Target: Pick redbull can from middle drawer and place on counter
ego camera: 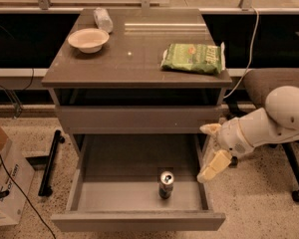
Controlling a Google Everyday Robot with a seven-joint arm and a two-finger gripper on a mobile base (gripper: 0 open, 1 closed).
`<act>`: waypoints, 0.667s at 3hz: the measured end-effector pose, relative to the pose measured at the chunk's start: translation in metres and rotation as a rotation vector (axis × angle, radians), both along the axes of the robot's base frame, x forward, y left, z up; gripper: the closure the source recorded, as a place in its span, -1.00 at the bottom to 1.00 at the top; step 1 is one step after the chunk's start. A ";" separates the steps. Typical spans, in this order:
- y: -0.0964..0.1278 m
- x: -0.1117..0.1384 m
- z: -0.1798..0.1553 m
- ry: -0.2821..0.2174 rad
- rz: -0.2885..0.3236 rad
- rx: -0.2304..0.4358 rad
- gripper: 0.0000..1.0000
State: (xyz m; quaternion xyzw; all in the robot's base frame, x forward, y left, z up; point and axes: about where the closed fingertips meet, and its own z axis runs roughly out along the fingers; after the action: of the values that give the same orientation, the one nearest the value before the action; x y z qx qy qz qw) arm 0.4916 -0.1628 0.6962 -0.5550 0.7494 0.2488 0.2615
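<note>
I will next move my gripper to the redbull can's upper part (166, 178) inside the open middle drawer and close it there.
The redbull can (166, 184) stands upright on the floor of the open middle drawer (114, 195), near its front and right of centre. The counter (134, 61) is the brown-grey slab on top of the cabinet. My gripper (203, 153) hangs at the drawer's right wall, above and to the right of the can and clear of it. Its two cream fingers (215, 164) are spread apart with nothing between them. The white arm (279, 116) reaches in from the right.
On the counter lie a cream bowl (88, 39), a clear plastic bottle (103, 19) behind it and a green snack bag (193, 58). A closed drawer front (134, 119) sits above the open one. A chair (276, 83) stands right, a cardboard box (5, 183) left.
</note>
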 end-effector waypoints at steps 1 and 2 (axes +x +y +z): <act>0.001 0.000 -0.007 0.011 0.003 0.005 -1.00; 0.007 0.005 -0.017 -0.002 -0.031 0.043 -1.00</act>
State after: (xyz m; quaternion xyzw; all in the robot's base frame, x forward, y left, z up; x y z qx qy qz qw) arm 0.4966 -0.1553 0.6789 -0.5378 0.7521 0.2603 0.2782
